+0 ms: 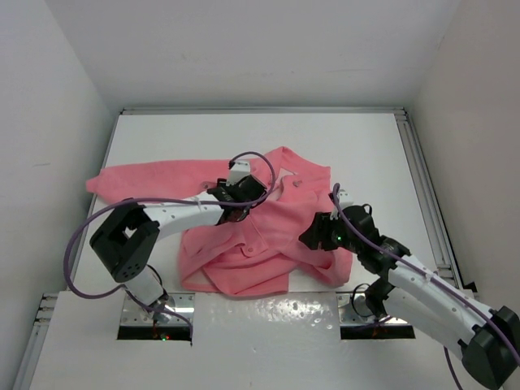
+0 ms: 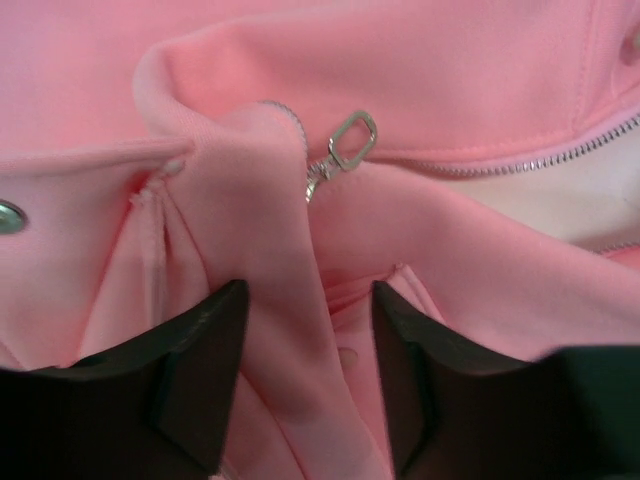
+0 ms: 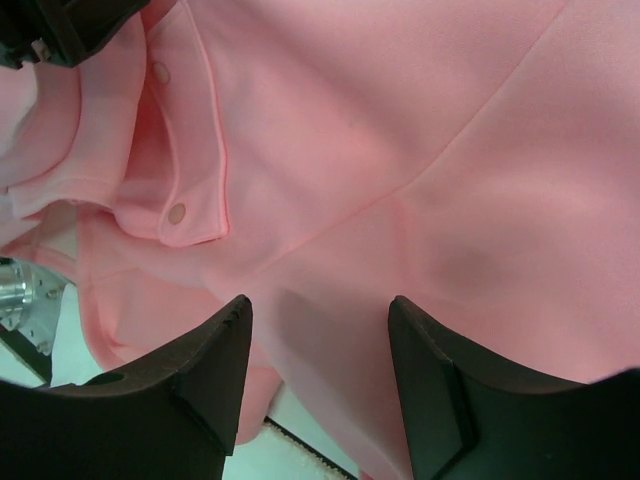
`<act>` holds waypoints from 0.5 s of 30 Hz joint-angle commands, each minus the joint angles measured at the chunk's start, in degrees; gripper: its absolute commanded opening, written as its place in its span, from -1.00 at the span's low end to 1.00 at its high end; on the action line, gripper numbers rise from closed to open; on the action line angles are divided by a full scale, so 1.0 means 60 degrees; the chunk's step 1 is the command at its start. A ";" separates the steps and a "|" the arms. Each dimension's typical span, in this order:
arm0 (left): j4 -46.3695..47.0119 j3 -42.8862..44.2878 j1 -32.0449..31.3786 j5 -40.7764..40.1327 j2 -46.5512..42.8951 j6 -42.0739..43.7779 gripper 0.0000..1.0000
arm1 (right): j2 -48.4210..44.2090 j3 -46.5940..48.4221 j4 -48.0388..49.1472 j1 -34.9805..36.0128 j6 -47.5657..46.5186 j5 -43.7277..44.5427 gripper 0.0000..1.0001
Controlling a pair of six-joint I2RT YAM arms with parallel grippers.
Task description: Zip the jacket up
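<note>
The zipper pull is next to a raised fold of fleece, so the left gripper should hold that fold while the right gripper takes the zipper pull [image 2: 353,140].
The salmon-pink jacket [image 1: 268,236] lies crumpled mid-table, with one sleeve [image 1: 138,179] stretched to the left. My left gripper [image 1: 244,191] rests on its upper middle. In the left wrist view, its jaws [image 2: 310,330] are open and straddle a raised fold of fleece, with the metal zipper pull [image 2: 350,142] and zipper teeth [image 2: 540,160] just beyond. My right gripper [image 1: 313,236] is on the jacket's right part. Its jaws [image 3: 320,350] are open over smooth fleece near the hem, and the snap-flap pocket [image 3: 190,170] lies ahead to the left.
The white table [image 1: 187,138] is enclosed by white walls on three sides. A metal rail [image 1: 422,187] runs along the right edge. The arm bases and mounting plates [image 1: 154,321] sit at the near edge, close to the jacket's hem.
</note>
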 commanded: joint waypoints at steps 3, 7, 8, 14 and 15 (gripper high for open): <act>0.0178 0.0722 0.0104 -0.1115 0.0077 0.0166 -0.18 | 0.0116 -0.0003 0.0546 0.0010 0.0125 -0.0232 0.10; 0.0296 0.0634 0.0090 -0.1306 -0.0289 0.0196 -0.36 | 0.0205 -0.0062 0.0720 0.0025 0.0111 -0.0423 -0.37; 0.0383 0.0576 0.0090 -0.1350 -0.0449 0.0210 -0.34 | 0.0219 -0.0062 0.0750 0.0011 0.0081 -0.0423 -0.53; -0.0188 0.1117 0.0163 -0.1453 0.0601 0.0357 0.00 | 0.0380 0.0070 0.0985 0.0010 0.0023 -0.0613 -0.91; -0.0115 0.1059 0.0163 -0.1424 0.0647 0.0357 -0.05 | 0.0410 0.0099 0.0985 0.0010 -0.0007 -0.0628 -0.88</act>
